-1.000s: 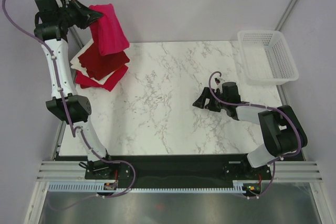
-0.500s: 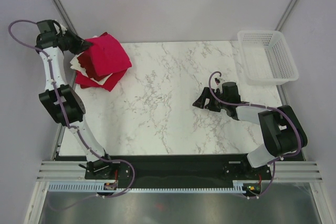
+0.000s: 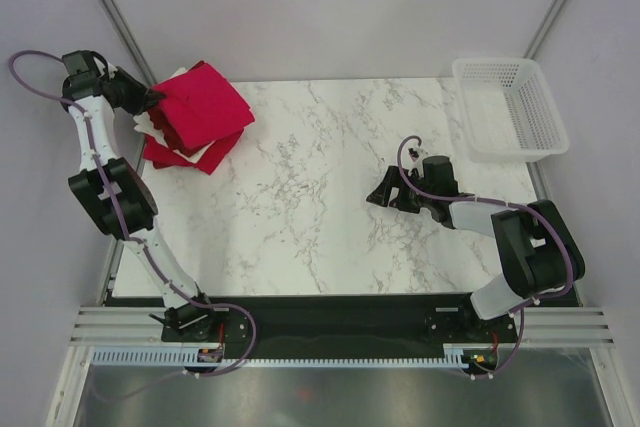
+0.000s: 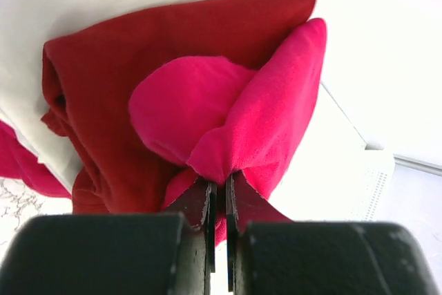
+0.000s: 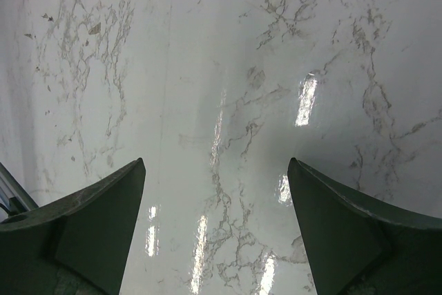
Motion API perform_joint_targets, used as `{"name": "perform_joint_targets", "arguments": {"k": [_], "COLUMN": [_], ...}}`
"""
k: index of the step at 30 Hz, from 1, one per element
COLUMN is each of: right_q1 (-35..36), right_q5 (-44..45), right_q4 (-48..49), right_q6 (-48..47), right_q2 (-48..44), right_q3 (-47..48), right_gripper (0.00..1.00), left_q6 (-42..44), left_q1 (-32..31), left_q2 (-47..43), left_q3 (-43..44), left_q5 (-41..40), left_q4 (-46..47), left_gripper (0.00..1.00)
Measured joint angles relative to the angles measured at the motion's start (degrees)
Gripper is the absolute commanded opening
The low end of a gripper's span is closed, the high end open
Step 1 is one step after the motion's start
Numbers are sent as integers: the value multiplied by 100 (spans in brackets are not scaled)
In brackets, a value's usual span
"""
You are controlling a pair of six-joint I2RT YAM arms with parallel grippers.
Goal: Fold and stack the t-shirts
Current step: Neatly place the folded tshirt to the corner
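Observation:
The robot's left gripper will release the crimson t-shirt's pinched fold, now above the dark red t-shirt, on the dark red t-shirt (image 3: 160, 118) (image 4: 131, 153), along the edge of the stack on the wall side.
A folded bright crimson t-shirt (image 3: 205, 105) lies on top of a stack at the table's far left corner. Under it are a dark red t-shirt (image 3: 178, 155) and a cream t-shirt (image 3: 215, 154). My left gripper (image 3: 150, 97) is at the stack's left edge, shut on a pinched fold of the crimson t-shirt (image 4: 235, 136). In the left wrist view the dark red t-shirt (image 4: 110, 88) lies beneath that fold. My right gripper (image 3: 380, 190) rests low over bare marble right of centre, its fingers (image 5: 97, 219) spread wide with nothing between them.
A white lattice basket (image 3: 508, 107) stands at the table's far right corner. The marble table (image 3: 300, 197) runs between the stack and the right arm. The grey wall stands close behind the left arm.
The left arm has lowered the crimson t-shirt from hanging in the air onto the stack and drawn back to the left, still gripping it. The right arm has not moved.

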Motion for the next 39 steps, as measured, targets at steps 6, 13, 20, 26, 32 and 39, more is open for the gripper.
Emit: {"name": "perform_joint_targets", "arguments": {"k": [6, 13, 20, 26, 32, 39], "right_q1": [0, 0, -2, 0, 0, 0], "right_q5": [-2, -15, -20, -39, -42, -39], "right_q4": [-2, -2, -2, 4, 4, 4], "right_q6": [0, -2, -2, 0, 0, 0], "right_q2": [2, 9, 13, 48, 48, 48], "right_q3": [4, 9, 13, 39, 39, 39], "right_gripper": [93, 94, 94, 94, 94, 94], "left_q6": [-7, 0, 52, 92, 125, 120], "left_q1": [4, 52, 138, 142, 155, 175], "left_q2": [0, 125, 671, 686, 610, 332], "left_q3": [61, -146, -304, -339, -422, -702], "left_q5": [-343, -1069, -1091, -992, -890, -787], "left_q4": [33, 103, 400, 479, 483, 455], "left_gripper": [2, 2, 2, 30, 55, 59]}}
